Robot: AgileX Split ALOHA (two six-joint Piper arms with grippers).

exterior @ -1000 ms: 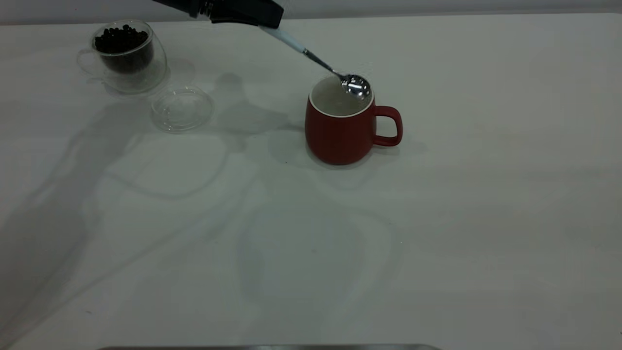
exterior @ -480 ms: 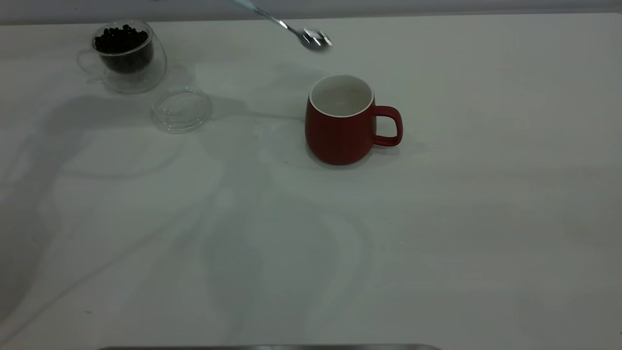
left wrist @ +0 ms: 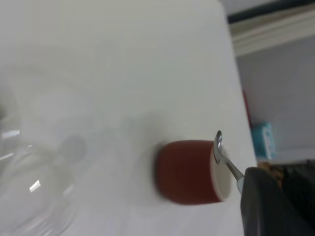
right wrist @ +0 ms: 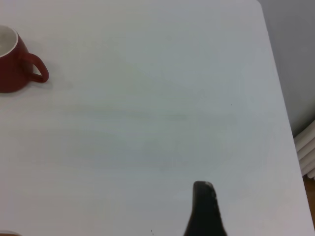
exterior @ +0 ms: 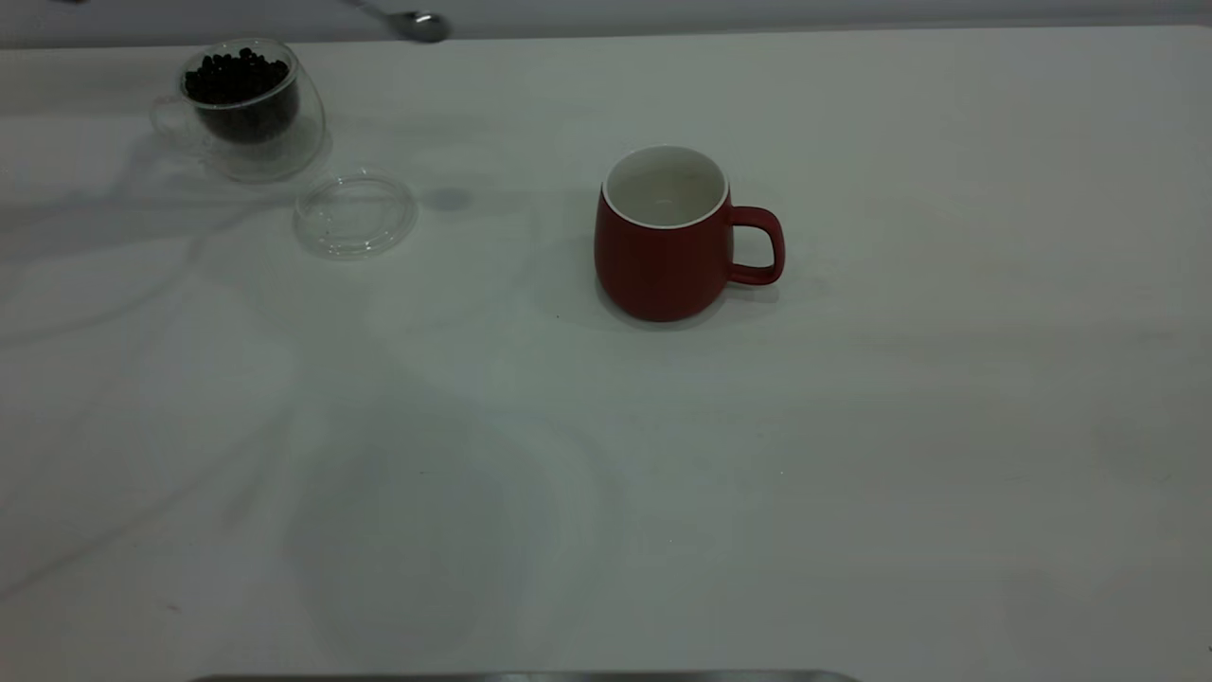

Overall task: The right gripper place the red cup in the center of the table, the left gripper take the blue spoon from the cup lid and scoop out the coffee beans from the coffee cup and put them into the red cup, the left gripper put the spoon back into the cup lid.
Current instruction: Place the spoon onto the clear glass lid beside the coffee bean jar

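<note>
My left gripper needs to set the blue spoon, which is still in the air, down across the cup lid's rim [exterior: 302, 189] [left wrist: 14, 169] next to the coffee cup, with the spoon's bowl inside, and let it go.
The red cup [exterior: 663, 242] stands upright near the middle of the table [exterior: 852, 426], handle to the right; its inside shows white. The coffee cup [exterior: 241, 109] holds the coffee beans [exterior: 235, 76] at the back left. The cup lid [exterior: 355, 214] lies bare just in front of it. Only the blue spoon's metal bowl [exterior: 418, 25] shows at the top edge, in the air. In the left wrist view my left gripper [left wrist: 246, 184] is shut on the blue spoon [left wrist: 224, 156], with the red cup [left wrist: 187, 172] beyond it. My right gripper [right wrist: 204, 209] hangs over bare table, far from the red cup [right wrist: 12, 59].
The table's far edge runs just behind the coffee cup. A grey strip [exterior: 521, 676] lies along the front edge. Blurred clear glass [left wrist: 29, 196] fills a corner of the left wrist view.
The spoon has risen from over the red cup and moved left toward the back, to the right of the coffee cup. The left gripper has left the exterior view.
</note>
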